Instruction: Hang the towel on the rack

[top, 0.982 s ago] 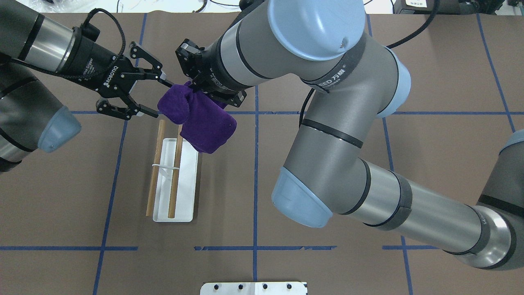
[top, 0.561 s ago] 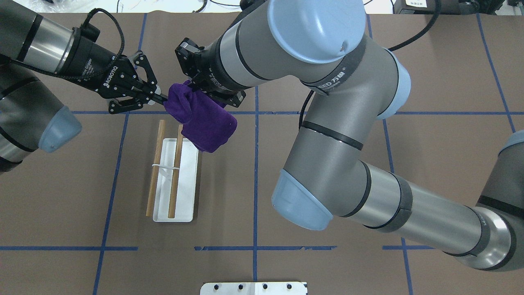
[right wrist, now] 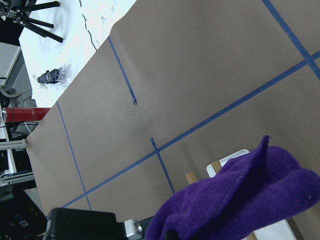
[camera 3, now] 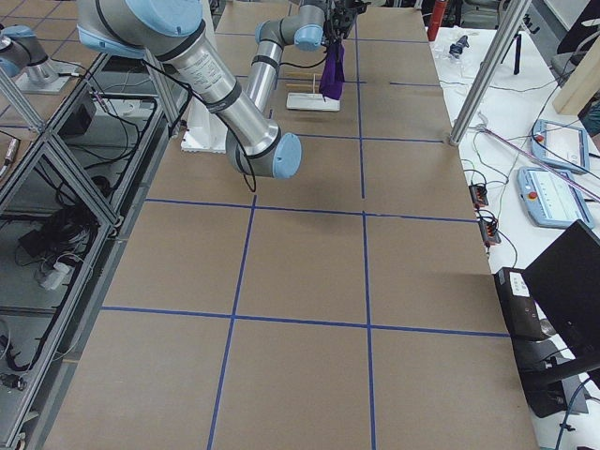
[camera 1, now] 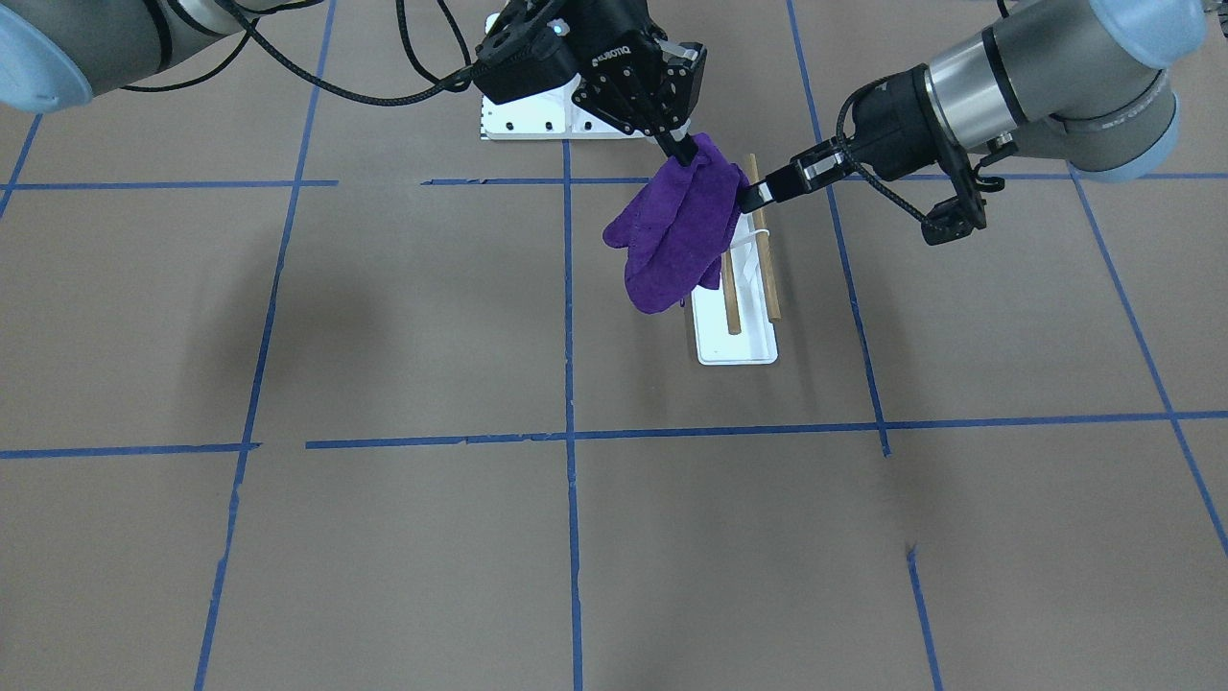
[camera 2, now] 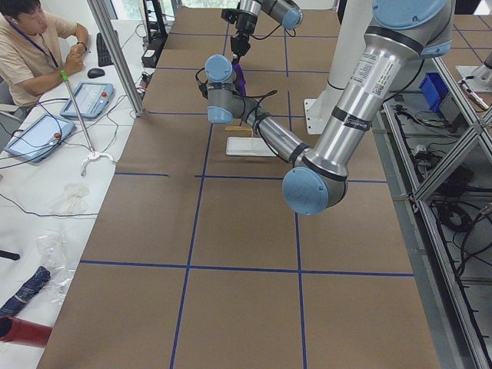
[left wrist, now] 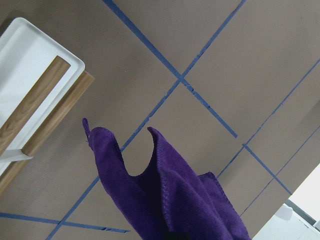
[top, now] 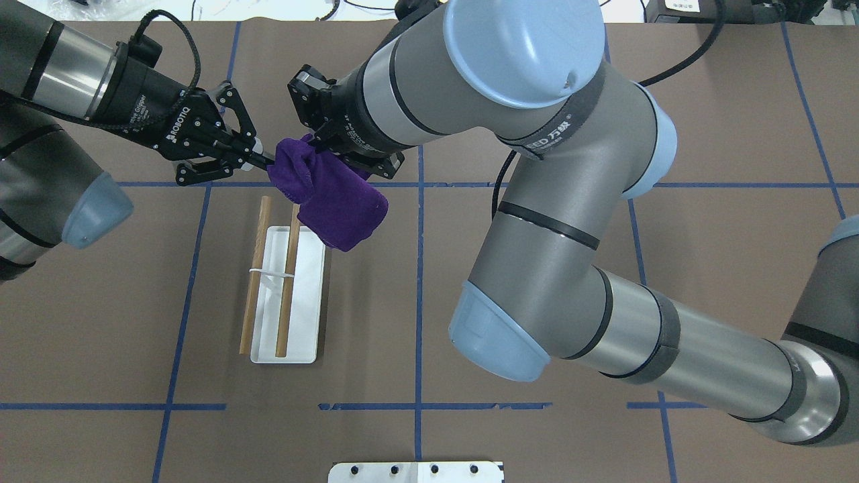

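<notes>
Next, my left gripper releases the purple towel, draped over the wooden dowels (left wrist: 44, 126) above the white base of the rack.
The purple towel (top: 335, 201) hangs in the air between both grippers, over the far end of the rack. The rack (top: 305, 315) has a flat white base and two wooden dowels (top: 288, 282) lying along it. My left gripper (top: 263, 159) is shut on the towel's left corner; in the front view it (camera 1: 748, 199) comes in from the right. My right gripper (camera 1: 683, 152) is shut on the towel's top edge, and in the overhead view its fingers are hidden under the wrist. The left wrist view shows the towel (left wrist: 175, 200) and the rack's end (left wrist: 30, 75).
A white pedestal base with bolts (top: 416, 471) sits at the table's near edge. Blue tape lines cross the brown table (top: 537, 436). My right arm's big elbow (top: 496, 335) hangs over the table's middle. An operator (camera 2: 31, 38) sits beyond the far side.
My left gripper was open beside the towel a second ago; it has closed on the towel's left corner. The towel has bunched up slightly. The right gripper has kept its hold.
</notes>
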